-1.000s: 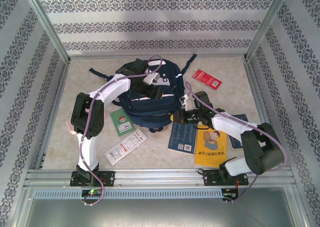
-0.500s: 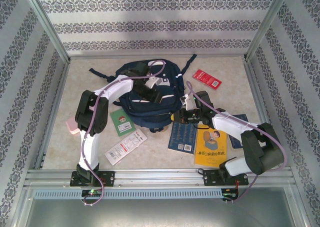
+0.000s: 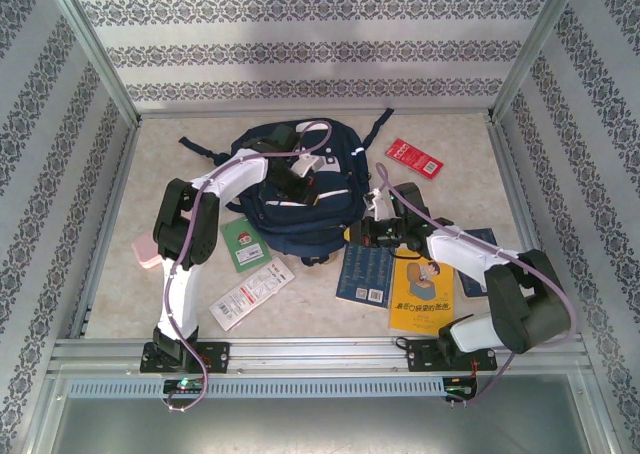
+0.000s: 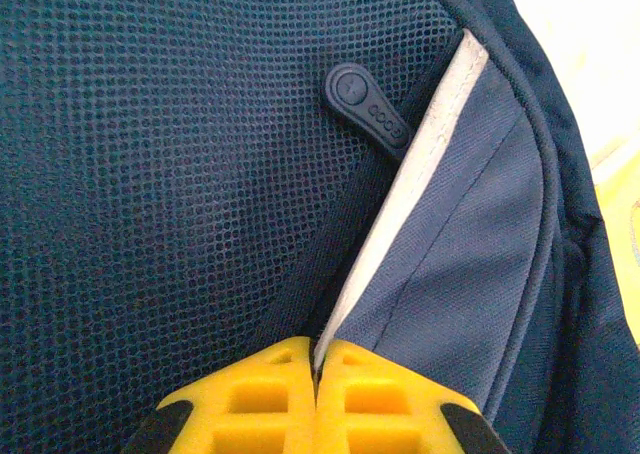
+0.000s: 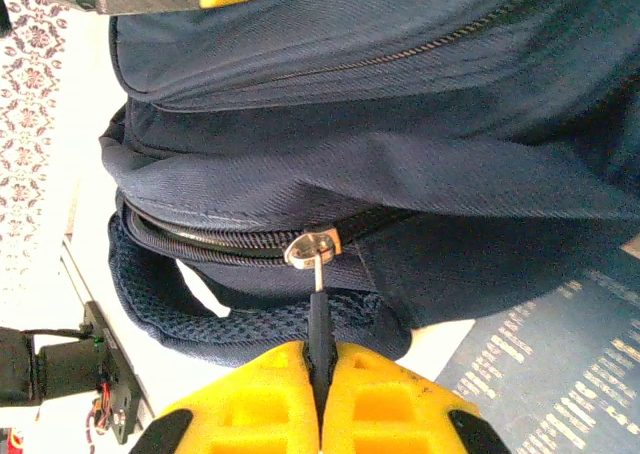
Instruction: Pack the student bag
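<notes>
My left gripper is pinching the white stripe, far away from the main zip, so it should hold the bag at the zip's open end point(image 5: 132, 217) while my right gripper pulls.
The navy student bag point(image 3: 322, 214) lies at the table's middle back. My left gripper point(image 3: 300, 180) is down on its top. In the left wrist view the yellow jaws point(image 4: 318, 346) are shut, pinching the edge of the bag's white stripe point(image 4: 440, 124), with blue mesh point(image 4: 150, 174) to the left and a rubber zip tab point(image 4: 365, 104) above. My right gripper point(image 3: 366, 232) is at the bag's right lower side. It point(image 5: 320, 352) is shut on the dark zipper pull point(image 5: 318, 314) that hangs from the silver slider point(image 5: 312, 246) of the main zip.
Round the bag lie a green book point(image 3: 243, 244), a white packet point(image 3: 250, 292), a dark blue book point(image 3: 367, 272), a yellow book point(image 3: 422, 294), a red pack point(image 3: 414, 157) and a pink item point(image 3: 147, 251). Patterned walls close in three sides.
My left gripper has closed on the bag's striped edge; a second ago its jaws stood apart above the bag. The right gripper has kept its hold on the zipper pull.
</notes>
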Motion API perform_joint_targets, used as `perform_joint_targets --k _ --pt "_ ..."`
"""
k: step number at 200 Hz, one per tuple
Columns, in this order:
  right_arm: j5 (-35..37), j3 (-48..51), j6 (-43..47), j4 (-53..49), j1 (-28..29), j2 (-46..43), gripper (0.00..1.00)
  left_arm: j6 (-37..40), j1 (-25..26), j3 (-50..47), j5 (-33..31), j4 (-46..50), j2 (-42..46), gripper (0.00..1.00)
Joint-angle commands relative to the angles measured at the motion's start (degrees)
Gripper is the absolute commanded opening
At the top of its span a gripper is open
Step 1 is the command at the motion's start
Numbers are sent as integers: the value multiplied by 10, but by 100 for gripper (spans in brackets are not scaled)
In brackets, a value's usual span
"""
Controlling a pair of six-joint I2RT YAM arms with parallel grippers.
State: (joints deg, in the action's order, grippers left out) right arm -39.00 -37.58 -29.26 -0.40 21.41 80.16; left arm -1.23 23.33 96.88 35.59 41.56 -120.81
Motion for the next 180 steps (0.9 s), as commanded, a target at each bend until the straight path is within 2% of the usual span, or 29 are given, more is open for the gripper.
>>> perform_joint_targets --k 1,70,100,107,119,127,146,180 --pt "25 15 -13 0 -17 -23 0 -12 -23 -10 -39 -12 56 0" --pt "66 29 -41 1 -72 -38 0 0 -34 5 -64 -17 90 0" --pt "35 24 -45 29 -67 -24 0 4 -28 23 -83 -10 89 0" --pt "22 17 -43 30 -59 -18 0 6 -23 28 -95 -8 91 10" --pt "15 8 -38 30 -39 -13 0 8 -11 44 -132 3 93 35" --pt "15 6 -38 32 -24 -15 0 9 -3 56 -149 14 95 45" --pt "17 1 -41 34 -2 -28 0 12 13 57 -138 31 118 54" --pt "0 -1 -59 46 4 -55 0 30 44 2 -73 46 178 60"
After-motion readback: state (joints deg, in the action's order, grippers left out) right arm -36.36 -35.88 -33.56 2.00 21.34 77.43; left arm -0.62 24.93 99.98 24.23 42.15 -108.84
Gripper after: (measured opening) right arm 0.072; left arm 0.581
